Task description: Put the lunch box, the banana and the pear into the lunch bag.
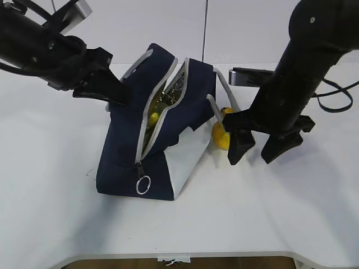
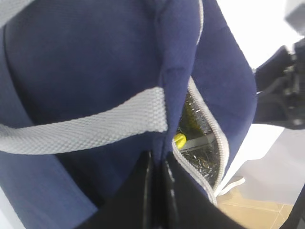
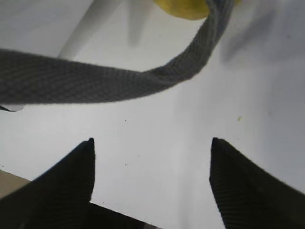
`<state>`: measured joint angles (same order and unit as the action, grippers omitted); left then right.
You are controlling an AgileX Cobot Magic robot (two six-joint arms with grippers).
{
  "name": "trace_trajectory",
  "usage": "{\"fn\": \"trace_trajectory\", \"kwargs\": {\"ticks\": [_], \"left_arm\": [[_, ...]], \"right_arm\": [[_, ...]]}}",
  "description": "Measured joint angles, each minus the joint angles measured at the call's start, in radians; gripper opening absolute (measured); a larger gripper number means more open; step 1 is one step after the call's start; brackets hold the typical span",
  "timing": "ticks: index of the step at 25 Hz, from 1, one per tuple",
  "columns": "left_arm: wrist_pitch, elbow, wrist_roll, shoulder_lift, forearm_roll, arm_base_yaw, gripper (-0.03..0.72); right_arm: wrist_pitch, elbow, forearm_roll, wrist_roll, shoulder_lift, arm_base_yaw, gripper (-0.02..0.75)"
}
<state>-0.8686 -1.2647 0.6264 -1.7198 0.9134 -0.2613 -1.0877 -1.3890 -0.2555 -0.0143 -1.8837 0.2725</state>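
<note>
The narrow top end (image 1: 226, 111) of the pear beside the lunch bag's grey handle is the next spot my right gripper will move to, and it should close there.
The navy lunch bag (image 1: 120, 151) stands tilted on the white table, its grey zipper open and the ring pull (image 1: 143, 184) hanging at the front. My left gripper (image 1: 116, 94) is shut on the bag's left side fabric (image 2: 95, 62), with the jaws pinched together on it. Through the opening I see silver lining, a yellow bit of the banana (image 2: 179, 139) and a pale edge of the lunch box (image 2: 199, 141). The pear (image 1: 220, 136) lies on the table just right of the bag, partly behind a grey handle (image 3: 143, 81). My right gripper (image 1: 252, 156) hangs open beside the pear (image 3: 183, 8), holding nothing.
The dark grey camera (image 1: 251, 76) and black cable at the back right are part of my right arm. The table's front edge (image 1: 179, 255) runs along the bottom. Bare white tabletop (image 1: 280, 213) lies in front of the right gripper.
</note>
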Motion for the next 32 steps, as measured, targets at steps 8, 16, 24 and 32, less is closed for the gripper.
{"fn": "trace_trajectory", "kwargs": {"ticks": [8, 16, 24, 32], "left_arm": [[-0.001, 0.0, 0.0, 0.0, 0.0, 0.0, -0.006], [-0.004, 0.0, 0.0, 0.0, 0.0, 0.0, -0.006], [-0.013, 0.0, 0.0, 0.0, -0.006, 0.0, -0.006], [-0.018, 0.0, 0.0, 0.0, -0.006, 0.0, -0.006]], "right_arm": [[0.152, 0.003, -0.04, 0.003, -0.072, 0.0, 0.573], [0.304, 0.003, -0.032, 0.003, -0.072, 0.0, 0.573], [0.315, -0.049, 0.04, 0.005, -0.072, 0.0, 0.573], [0.346, -0.099, 0.139, 0.006, -0.072, 0.0, 0.574]]}}
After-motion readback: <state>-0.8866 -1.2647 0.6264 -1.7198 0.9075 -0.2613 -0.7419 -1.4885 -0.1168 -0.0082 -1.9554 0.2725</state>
